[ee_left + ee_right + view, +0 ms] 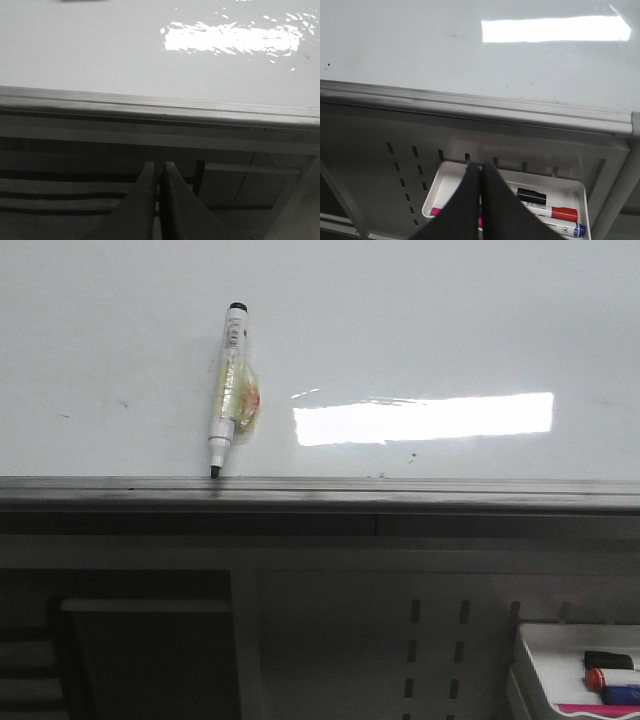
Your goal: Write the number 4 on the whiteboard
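The white marker is next, and my left gripper needs to go to it and close on the yellowish tape's end (223,416) nearest the marker's black tip.
The whiteboard (420,330) is a large glossy white board with a grey metal edge rail (320,490). No number 4 shows on it. A black-tipped white marker (227,385) with yellowish tape around its middle lies on the board, tip at the rail. The board also shows in the left wrist view (100,50) and the right wrist view (420,45). My left gripper (158,167) is shut and empty, below the rail. My right gripper (480,167) is shut and empty, over a small white tray. Neither gripper shows in the front view.
A white tray (457,172) with red, blue and pink markers and a black cap (532,195) sits below the rail at the right; it also shows in the front view (535,650). A slotted grey panel (435,650) lies beside it. Small dark specks (412,454) dot the board.
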